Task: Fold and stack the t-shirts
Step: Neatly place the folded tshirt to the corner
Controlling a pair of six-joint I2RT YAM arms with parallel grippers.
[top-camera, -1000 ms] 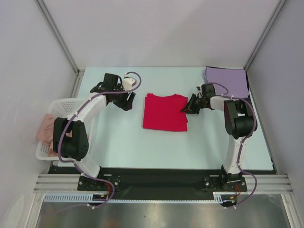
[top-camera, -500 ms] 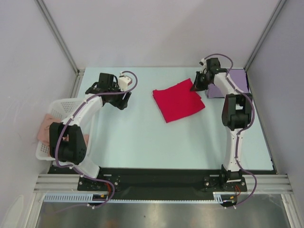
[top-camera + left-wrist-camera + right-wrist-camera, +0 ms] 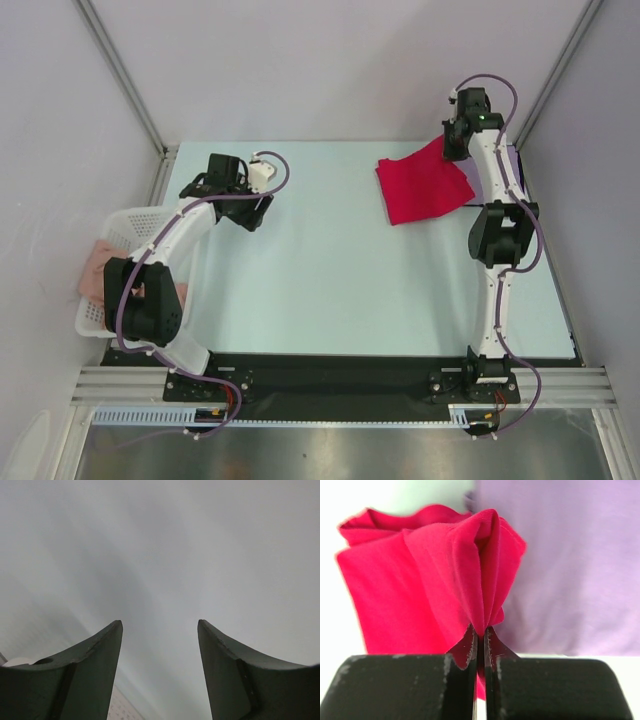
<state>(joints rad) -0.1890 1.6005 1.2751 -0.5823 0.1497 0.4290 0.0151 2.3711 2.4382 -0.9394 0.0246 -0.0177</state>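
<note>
The crimson-red t-shirt, now held by one edge with the rest spread on the table, will be let go by my right gripper on top of the folded lavender t-shirt (image 3: 486, 179) (image 3: 577, 567).
The folded crimson-red t-shirt (image 3: 422, 184) lies spread on the table at the back right, held up by one edge. My right gripper (image 3: 452, 143) is shut on that edge; the wrist view shows the red cloth (image 3: 435, 575) bunched between the closed fingers (image 3: 481, 639). The pale lavender folded t-shirt (image 3: 570, 570) lies flat just beyond and below it; in the top view only a sliver (image 3: 516, 165) shows behind the right arm. My left gripper (image 3: 243, 215) is open and empty over the table at the back left; its wrist view (image 3: 159, 630) shows blurred grey surface and a bit of the white mesh basket.
A white mesh basket (image 3: 120, 245) with pinkish cloth (image 3: 98, 265) in it stands at the left table edge. Grey walls and metal posts close in the back and sides. The right arm stretches up along the right side.
My right gripper has dragged the red t-shirt from the table centre back and right, towards the lavender t-shirt. The left arm has pulled back slightly.
</note>
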